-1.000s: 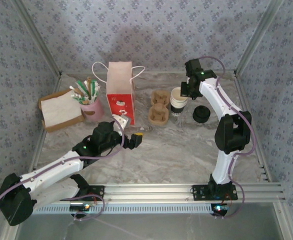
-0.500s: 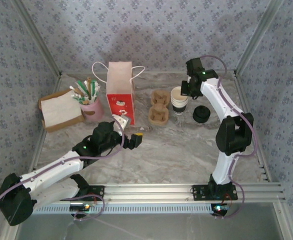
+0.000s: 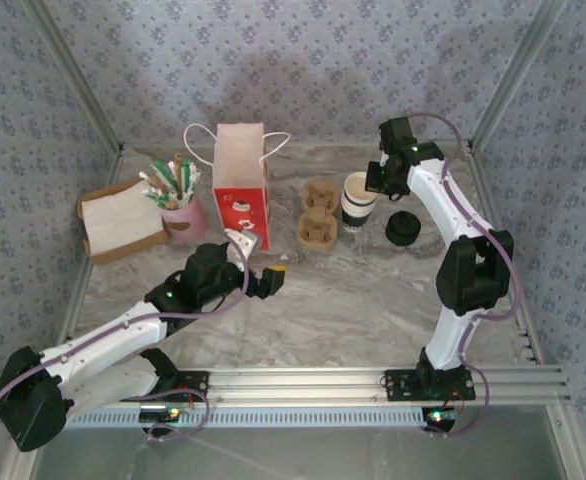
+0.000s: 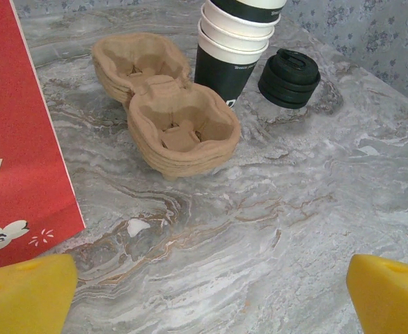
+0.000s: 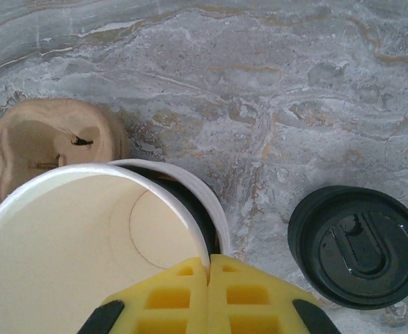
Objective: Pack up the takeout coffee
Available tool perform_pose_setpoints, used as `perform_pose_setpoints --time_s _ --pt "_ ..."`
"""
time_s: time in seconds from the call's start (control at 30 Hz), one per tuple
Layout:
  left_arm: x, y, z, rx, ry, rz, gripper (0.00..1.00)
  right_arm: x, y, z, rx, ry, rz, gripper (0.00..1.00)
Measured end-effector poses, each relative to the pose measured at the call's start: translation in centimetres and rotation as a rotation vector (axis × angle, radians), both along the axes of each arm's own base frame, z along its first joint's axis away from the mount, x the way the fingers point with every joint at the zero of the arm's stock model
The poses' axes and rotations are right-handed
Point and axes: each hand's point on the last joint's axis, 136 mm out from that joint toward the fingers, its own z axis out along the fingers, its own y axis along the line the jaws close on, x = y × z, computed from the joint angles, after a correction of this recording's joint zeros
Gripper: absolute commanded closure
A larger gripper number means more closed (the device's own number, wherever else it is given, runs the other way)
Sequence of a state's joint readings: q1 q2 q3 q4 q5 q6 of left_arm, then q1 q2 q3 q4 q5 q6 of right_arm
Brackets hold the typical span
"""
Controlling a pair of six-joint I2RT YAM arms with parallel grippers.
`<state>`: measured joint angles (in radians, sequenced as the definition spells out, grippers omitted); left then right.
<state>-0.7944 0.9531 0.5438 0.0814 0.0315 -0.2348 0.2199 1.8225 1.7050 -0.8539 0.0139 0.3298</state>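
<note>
The robot's right gripper needs to release the black paper cup on the bare marble [image 3: 313, 302] in front of the cardboard carrier.
A stack of black paper cups [image 3: 355, 205] with white rims stands at the back right of the table. My right gripper [image 5: 208, 268] is shut on the rim of the top cup [image 5: 72, 243], which sits raised and tilted over the cup below [image 5: 207, 202]. In the top view this right gripper [image 3: 371, 183] hangs over the stack's right side. Black lids [image 3: 403, 228] lie stacked just right of the cups, and are also seen as lids [image 5: 357, 247] and lids [image 4: 289, 68]. My left gripper [image 3: 273, 280] is open and holds nothing, low over the table in front of the red paper bag [image 3: 240, 185].
A brown cardboard carrier [image 3: 318, 212] lies between the bag and the cups. A pink holder with sticks [image 3: 178, 205] and a box of napkins [image 3: 121, 220] stand at the back left. Bare marble lies between the arms [image 4: 260, 229].
My right arm has risen slightly with the top cup's rim in its grip. The left arm has not moved.
</note>
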Motion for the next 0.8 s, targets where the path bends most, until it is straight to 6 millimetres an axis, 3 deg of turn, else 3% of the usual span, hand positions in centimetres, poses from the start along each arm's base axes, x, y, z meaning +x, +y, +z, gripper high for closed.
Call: perform_pose_setpoints --time_s 0.23,0.53,0.8 --pt "0.0 0.0 0.0 0.0 0.0 0.0 0.0 -0.3 -0.2 1.4 0.015 -0.029 -0.005 1.0" --pt "0.1 0.1 0.1 0.001 -0.005 0.009 0.01 -1.4 -0.4 6.7 0.034 -0.141 -0.004 1.0" --pt "0.0 0.3 1.0 -0.017 -0.028 0.015 0.01 -5.7 0.1 12.3 0.028 -0.247 0.026 0.98"
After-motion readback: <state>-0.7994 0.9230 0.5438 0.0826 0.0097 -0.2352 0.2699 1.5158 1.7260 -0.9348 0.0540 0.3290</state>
